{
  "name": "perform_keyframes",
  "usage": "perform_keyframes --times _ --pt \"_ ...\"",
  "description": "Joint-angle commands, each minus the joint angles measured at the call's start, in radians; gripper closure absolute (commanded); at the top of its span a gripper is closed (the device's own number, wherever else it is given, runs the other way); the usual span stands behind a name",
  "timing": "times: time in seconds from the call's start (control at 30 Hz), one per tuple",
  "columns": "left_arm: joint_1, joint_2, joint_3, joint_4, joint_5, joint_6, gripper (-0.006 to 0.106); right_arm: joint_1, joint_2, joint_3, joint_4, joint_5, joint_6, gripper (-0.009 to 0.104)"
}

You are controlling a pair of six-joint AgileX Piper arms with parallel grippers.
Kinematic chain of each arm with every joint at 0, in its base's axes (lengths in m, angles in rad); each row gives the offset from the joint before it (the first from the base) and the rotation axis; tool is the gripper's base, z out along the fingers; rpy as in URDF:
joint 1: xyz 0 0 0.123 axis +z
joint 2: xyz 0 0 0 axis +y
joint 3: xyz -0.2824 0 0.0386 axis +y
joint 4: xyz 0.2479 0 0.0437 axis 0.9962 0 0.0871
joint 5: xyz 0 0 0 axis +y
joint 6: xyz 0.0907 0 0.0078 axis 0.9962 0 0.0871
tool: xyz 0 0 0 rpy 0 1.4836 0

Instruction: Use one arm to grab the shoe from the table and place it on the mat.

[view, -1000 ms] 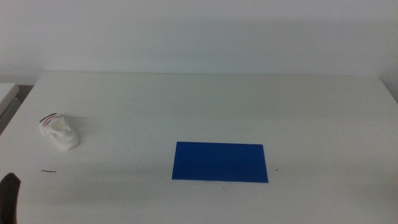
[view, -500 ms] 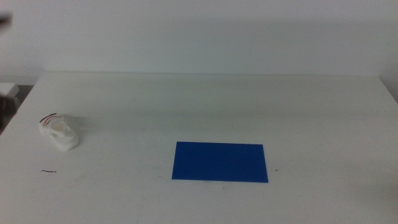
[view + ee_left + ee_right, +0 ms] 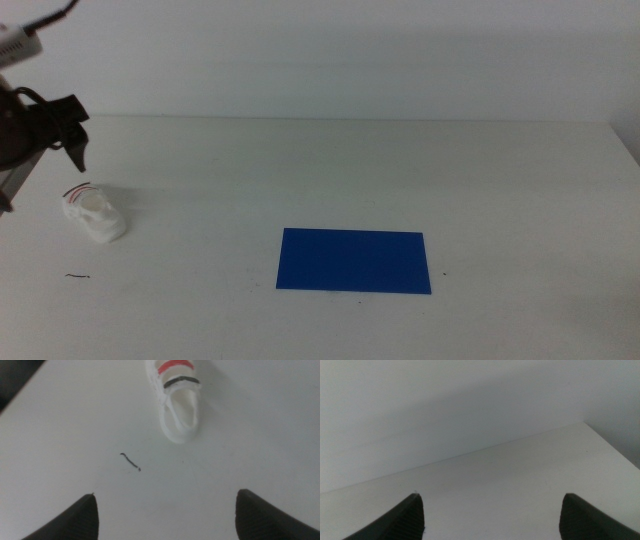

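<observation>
Next, I close my left gripper on the sides of the white shoe, between its red strap and the dark strap [image 3: 84,195] [image 3: 178,374] next to the shoe's opening.
The white shoe [image 3: 97,213] with a dark and a red strap lies on the white table [image 3: 330,160] at the far left. The blue mat [image 3: 354,260] lies flat near the table's middle front, well to the right of the shoe. My left arm reaches in at the upper left. Its gripper [image 3: 70,135] hangs above and just behind the shoe, apart from it. The left wrist view shows the shoe [image 3: 177,405] ahead of the gripper [image 3: 165,495], whose jaws are open and empty. My right gripper [image 3: 490,497] is open, empty and out of the middle view.
A small dark mark [image 3: 77,275] lies on the table in front of the shoe; it also shows in the left wrist view [image 3: 130,461]. The table's left edge runs close beside the shoe. A plain wall stands behind the table.
My left arm has risen from the picture's bottom left corner up the left edge and now hangs over the table behind the shoe. Shoe and mat have not moved.
</observation>
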Motion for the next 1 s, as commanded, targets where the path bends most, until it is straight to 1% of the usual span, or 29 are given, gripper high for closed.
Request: perform_keyframes --times 0.0,0.1,0.2,0.4,0.53,0.63,0.67,0.73,0.77,0.8,0.87,0.9,0.93,0.97 --pt "0.033 0.09 -0.046 -0.05 -0.017 0.013 0.007 0.002 -0.005 0.002 -0.006 -0.008 -0.002 0.016" --pt "0.076 0.189 -0.092 -0.106 -0.069 0.082 0.007 0.002 -0.005 0.002 -0.006 -0.008 -0.002 0.016" --pt "0.1 0.293 -0.143 -0.133 -0.071 0.083 0.007 0.002 -0.005 0.002 -0.006 -0.008 -0.002 0.016" --pt "0.104 0.465 -0.249 -0.135 -0.075 0.104 0.007 0.002 -0.005 0.002 -0.006 -0.008 -0.002 0.016" --pt "0.104 0.549 -0.279 -0.135 -0.095 0.108 0.007 0.002 -0.005 0.002 -0.006 -0.008 -0.002 0.016" --pt "0.104 0.582 -0.284 -0.135 -0.123 0.112 0.01 0.002 -0.005 0.002 -0.006 -0.008 -0.002 0.016" --pt "0.104 0.583 -0.284 -0.135 -0.132 0.112 0.013 0.002 -0.005 0.002 -0.006 -0.008 -0.002 0.016" --pt "0.104 0.585 -0.282 -0.119 -0.138 0.109 0.024 0.002 -0.005 0.002 -0.006 -0.008 -0.002 0.016" --pt "0.104 0.583 -0.282 -0.117 -0.141 0.109 0.032 0.002 -0.005 0.002 -0.006 -0.008 -0.002 0.016" --pt "0.104 0.578 -0.284 -0.117 -0.143 0.109 0.045 0.002 -0.005 0.002 -0.006 -0.008 -0.002 0.016" --pt "0.097 0.561 -0.284 -0.131 -0.122 0.1 0.065 0.002 -0.005 0.002 -0.006 -0.008 -0.002 0.016" --pt "0.091 0.552 -0.284 -0.134 -0.112 0.096 0.074 0.002 -0.005 0.002 -0.006 -0.008 -0.002 0.016" --pt "0.074 0.534 -0.284 -0.126 -0.09 0.074 0.085 0.002 -0.005 0.002 -0.006 -0.008 -0.002 0.016" --pt "0.06 0.521 -0.284 -0.115 -0.072 0.048 0.091 0.002 -0.005 0.002 -0.006 -0.008 -0.002 0.016"
